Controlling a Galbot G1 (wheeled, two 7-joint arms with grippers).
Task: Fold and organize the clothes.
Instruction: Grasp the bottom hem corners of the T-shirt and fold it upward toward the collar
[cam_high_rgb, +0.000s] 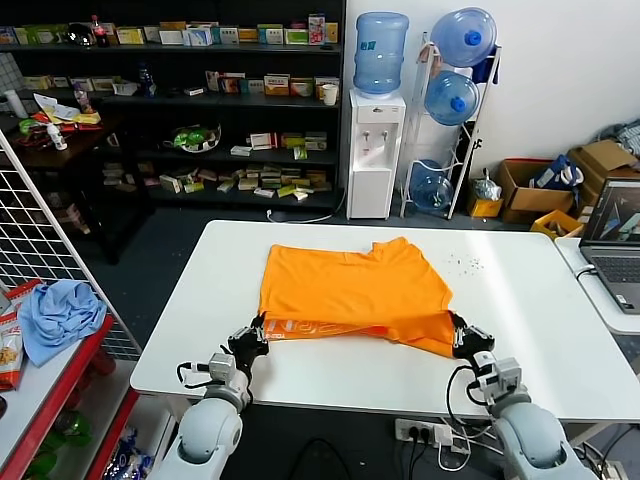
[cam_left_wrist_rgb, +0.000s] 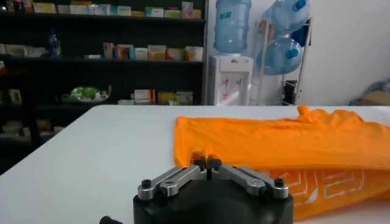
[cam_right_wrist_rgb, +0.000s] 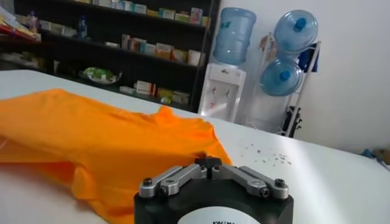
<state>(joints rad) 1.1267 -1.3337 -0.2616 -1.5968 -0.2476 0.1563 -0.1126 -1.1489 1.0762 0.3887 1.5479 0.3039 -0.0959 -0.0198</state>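
The shirt's upper-layer corner is in my left gripper above the lettered piece of cloth, so next I open, grab that piece's near corner (cam_high_rgb: 268, 334) and pull the shirt toward me.
The bright orange T-shirt (cam_high_rgb: 350, 285) lies on the white table (cam_high_rgb: 520, 300), with its upper layer folded toward me. A strip with white lettering (cam_high_rgb: 310, 327) shows along its near edge. My left gripper (cam_high_rgb: 256, 336) is shut on the shirt's near left corner. In the left wrist view its jaws (cam_left_wrist_rgb: 207, 162) meet at the fabric edge (cam_left_wrist_rgb: 286, 140). My right gripper (cam_high_rgb: 459, 334) is shut on the near right corner. In the right wrist view its jaws (cam_right_wrist_rgb: 208, 163) pinch the orange cloth (cam_right_wrist_rgb: 91, 140).
A light blue cloth (cam_high_rgb: 58, 315) lies on a red shelf at the left beside a wire grid. A laptop (cam_high_rgb: 615, 245) sits on a side table at the right. A water dispenser (cam_high_rgb: 376, 150), stocked shelves and cardboard boxes stand behind the table.
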